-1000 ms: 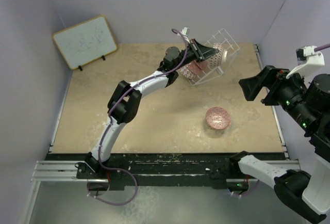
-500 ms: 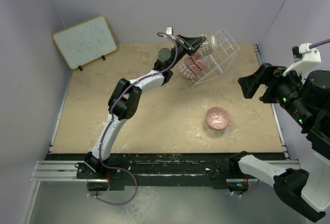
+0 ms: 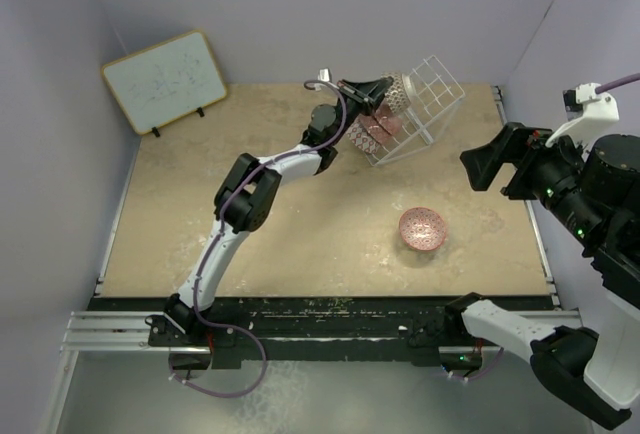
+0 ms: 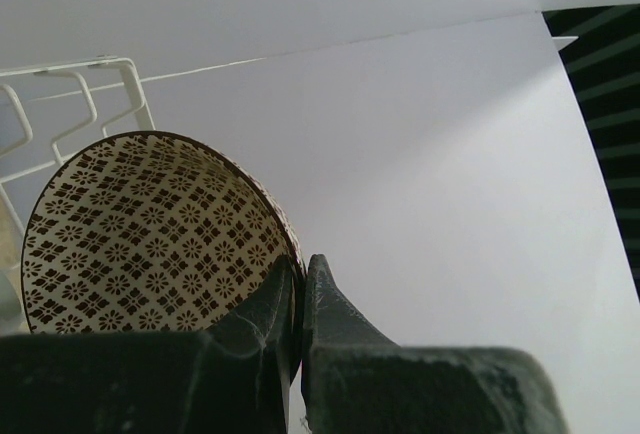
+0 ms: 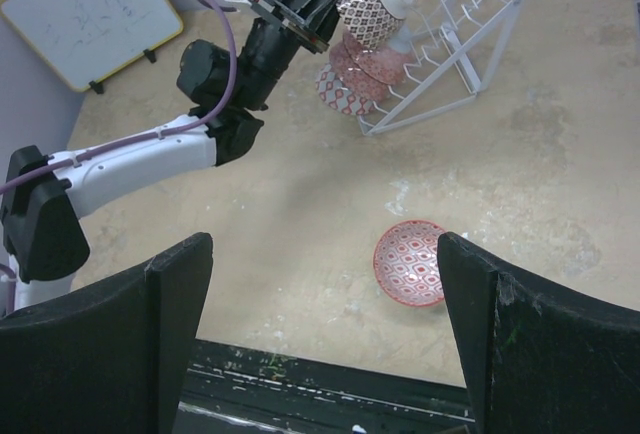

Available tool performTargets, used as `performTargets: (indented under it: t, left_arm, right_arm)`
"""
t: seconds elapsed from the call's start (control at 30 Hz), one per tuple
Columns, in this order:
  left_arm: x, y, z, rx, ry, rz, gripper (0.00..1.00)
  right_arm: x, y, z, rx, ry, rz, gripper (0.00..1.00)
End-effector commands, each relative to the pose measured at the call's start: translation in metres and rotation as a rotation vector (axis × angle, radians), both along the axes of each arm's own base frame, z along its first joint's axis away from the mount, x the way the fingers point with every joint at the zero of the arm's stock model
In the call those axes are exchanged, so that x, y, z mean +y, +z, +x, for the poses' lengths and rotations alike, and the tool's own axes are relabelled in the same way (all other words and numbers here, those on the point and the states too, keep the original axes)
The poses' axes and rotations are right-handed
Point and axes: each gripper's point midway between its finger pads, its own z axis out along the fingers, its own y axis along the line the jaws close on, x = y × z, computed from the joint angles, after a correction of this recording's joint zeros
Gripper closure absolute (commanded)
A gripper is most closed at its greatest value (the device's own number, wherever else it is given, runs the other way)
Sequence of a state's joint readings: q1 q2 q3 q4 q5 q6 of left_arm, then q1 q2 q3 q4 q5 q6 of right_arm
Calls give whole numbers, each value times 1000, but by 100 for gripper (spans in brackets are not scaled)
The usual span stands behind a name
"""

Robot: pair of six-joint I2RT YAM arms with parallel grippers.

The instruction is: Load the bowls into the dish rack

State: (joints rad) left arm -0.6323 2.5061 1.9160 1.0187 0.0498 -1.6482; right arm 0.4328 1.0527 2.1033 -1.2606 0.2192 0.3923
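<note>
I need to let go of the brownish lattice-patterned bowl with my left gripper in the dish rack (image 3: 401, 105) next to the upper reddish bowl.
My left gripper (image 3: 376, 90) is shut on the rim of a brownish lattice-patterned bowl (image 3: 397, 91), held tipped on its side at the upper left corner of the white wire dish rack (image 3: 432, 82). In the left wrist view the bowl (image 4: 150, 234) shows its inside, with my gripper (image 4: 300, 272) pinching the rim and rack wire (image 4: 75, 104) behind. Lower in the rack lean three reddish patterned bowls (image 3: 370, 132). A pink bowl (image 3: 422, 228) sits upright on the table, seen between the fingers of my open right gripper (image 5: 325, 254), which hovers high at the right (image 3: 490, 167).
A wood-framed whiteboard (image 3: 165, 79) leans at the back left. The tan tabletop (image 3: 300, 224) is walled by grey panels at the back and sides. The rack stands tilted near the back right corner.
My left gripper has drawn back to the left and upward with the lattice bowl, from deeper in the rack to its upper left corner. The right gripper has shifted slightly.
</note>
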Motion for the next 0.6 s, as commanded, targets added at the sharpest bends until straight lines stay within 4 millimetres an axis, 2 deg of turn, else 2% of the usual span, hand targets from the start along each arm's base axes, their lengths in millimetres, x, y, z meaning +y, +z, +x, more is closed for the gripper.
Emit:
performTargets:
  t: [0.0,0.37,0.57]
  left_arm:
    - [19,61,-15,-79,27,-189,100]
    - [6,49,-11,-43,57,-253,100]
    - [-1,49,-14,-39,66,-260,100]
  right_arm:
    - [-2,1,2,-12,-12,-6,5]
    - [-6,2,-4,-19,-14,-10,5]
    - [-6,2,-5,-21,-11,-12,5]
